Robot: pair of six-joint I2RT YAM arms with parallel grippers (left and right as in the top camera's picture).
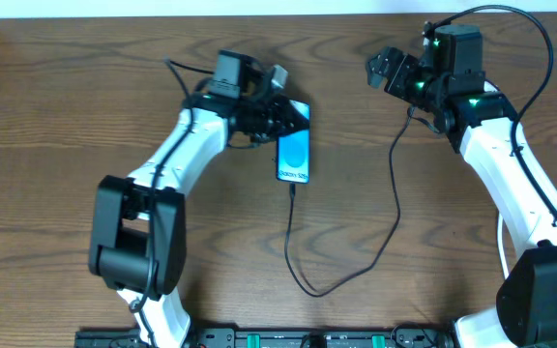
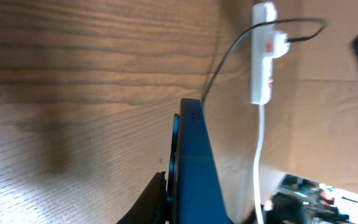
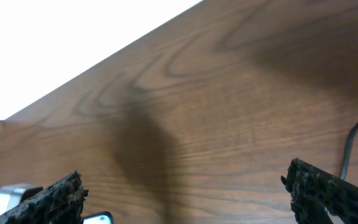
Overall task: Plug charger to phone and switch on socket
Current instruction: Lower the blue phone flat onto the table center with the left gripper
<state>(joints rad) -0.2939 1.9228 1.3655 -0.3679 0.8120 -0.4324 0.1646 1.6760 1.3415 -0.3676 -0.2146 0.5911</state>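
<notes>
Next, my left gripper releases the phone so that it is flat on the bare wood, at the left end of the charger cable's loop (image 1: 315, 165). The phone is now still held above the table in the gripper, with its screen facing mostly up.
The phone (image 1: 294, 155) shows its bright blue screen left of the table's middle. Its far end sits between the fingers of my left gripper (image 1: 284, 114), which is shut on it. In the left wrist view the phone (image 2: 194, 168) stands nearly edge-on, with one black finger (image 2: 154, 199) pressed against it. The charger cable (image 1: 395, 208) runs from the phone's near end, loops toward the front, then climbs to the right. The socket (image 2: 263, 59) is a white strip with the white plug (image 2: 279, 43) in it. My right gripper (image 1: 383, 72) hangs open, holding nothing; in its wrist view the right gripper (image 3: 188, 199) faces bare wood.
A white lead (image 2: 259, 155) trails from the socket toward the table's front. In the overhead view my right arm (image 1: 511, 164) covers the socket. The table's far edge (image 1: 259, 17) meets a white wall. A black rail (image 1: 288, 338) lines the front edge.
</notes>
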